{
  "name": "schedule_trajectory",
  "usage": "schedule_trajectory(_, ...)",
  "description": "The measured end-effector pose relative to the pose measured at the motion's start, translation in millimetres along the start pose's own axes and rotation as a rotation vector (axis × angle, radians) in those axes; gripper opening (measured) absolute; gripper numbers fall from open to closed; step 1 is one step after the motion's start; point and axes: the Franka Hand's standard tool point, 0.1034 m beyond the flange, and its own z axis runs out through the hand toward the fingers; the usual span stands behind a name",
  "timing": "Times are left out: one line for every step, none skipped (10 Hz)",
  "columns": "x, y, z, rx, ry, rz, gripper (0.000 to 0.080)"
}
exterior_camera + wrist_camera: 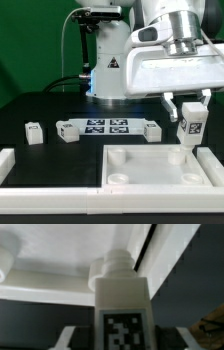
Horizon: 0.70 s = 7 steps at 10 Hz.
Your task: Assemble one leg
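Observation:
The robot's gripper should release the leg upright in the plate's front corner socket (pixel 190 179) (pixel 97 271), below the leg and near the rail.
My gripper (pixel 188 114) is shut on a leg (pixel 190 127), a small white block with a black-and-white tag on its face. It holds the leg upright just above the front right corner of the large white plate (pixel 150 176), close to a round corner socket (pixel 178 157). In the wrist view the leg (pixel 120 288) runs out from between the fingers (pixel 72 336), and its narrow tip lies over the corner socket. Another leg (pixel 35 131) lies on the table at the exterior view's left.
The marker board (pixel 108 127) lies on the black table behind the plate. A white rail (pixel 50 188) runs along the front, with a white block (pixel 5 158) at the exterior view's left. The arm's base (pixel 108 65) stands at the back.

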Motion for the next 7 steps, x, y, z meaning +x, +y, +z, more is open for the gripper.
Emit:
schedule_trajectory(12.8,-1.4,2.3,0.005,-0.007,-0.001,0.0290)
schedule_trajectory(30.7,-1.5,5.5,0.007,0.011,-0.001,0.0290)
schedule_trajectory(43.0,-1.8,12.5,0.011,0.014,-0.003,0.0290)
schedule_trajectory(50.2,0.0,18.0,0.012,0.011,-0.005,0.0290)
schedule_trajectory(55.5,3.7,22.6,0.009,0.020,-0.003,0.0290)
schedule_trajectory(51.7,5.7,27.4,0.007,0.025,0.001,0.0290)
schedule_trajectory(47.2,7.5,31.4,0.005,0.024,0.001,0.0290)
